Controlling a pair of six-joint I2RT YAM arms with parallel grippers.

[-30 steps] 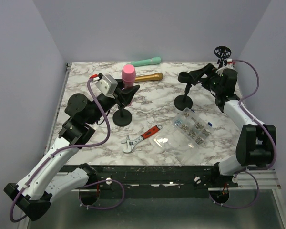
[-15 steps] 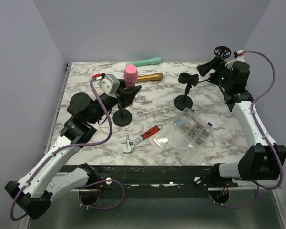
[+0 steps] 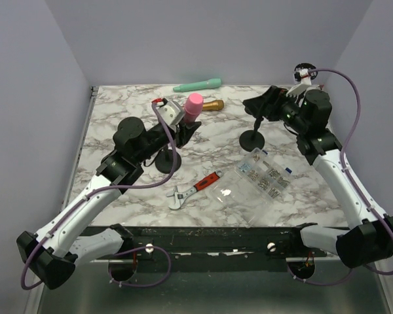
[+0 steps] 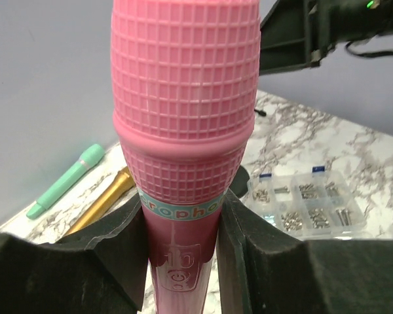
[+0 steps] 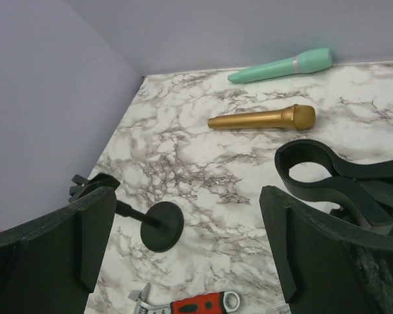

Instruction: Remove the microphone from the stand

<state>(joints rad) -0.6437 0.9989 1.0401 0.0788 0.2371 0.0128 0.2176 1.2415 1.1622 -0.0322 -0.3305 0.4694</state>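
My left gripper will lay the pink microphone down on the marble (image 3: 207,125) just in front of the gold microphone.
The pink microphone (image 3: 194,104) stands upright above the left stand, whose round base (image 3: 165,163) rests on the marble table. My left gripper (image 3: 182,129) is shut on the microphone's handle just under the head; in the left wrist view the pads (image 4: 121,248) press on both sides of the handle (image 4: 183,261). The stand's clip is hidden behind the gripper in the top view, so I cannot tell whether the handle still sits in it. My right gripper (image 3: 265,103) is open and empty above a second stand (image 3: 252,139), whose empty ring clip (image 5: 314,163) shows in the right wrist view.
A gold microphone (image 3: 211,104) and a teal microphone (image 3: 198,84) lie at the back. A red-handled wrench (image 3: 195,189) and a clear screw box (image 3: 262,175) lie toward the front. Purple walls close in the table's sides and back.
My left arm has moved a little to the right and the pink microphone has come along in its grip. My right gripper swung out toward the back right, then came back over the second stand.
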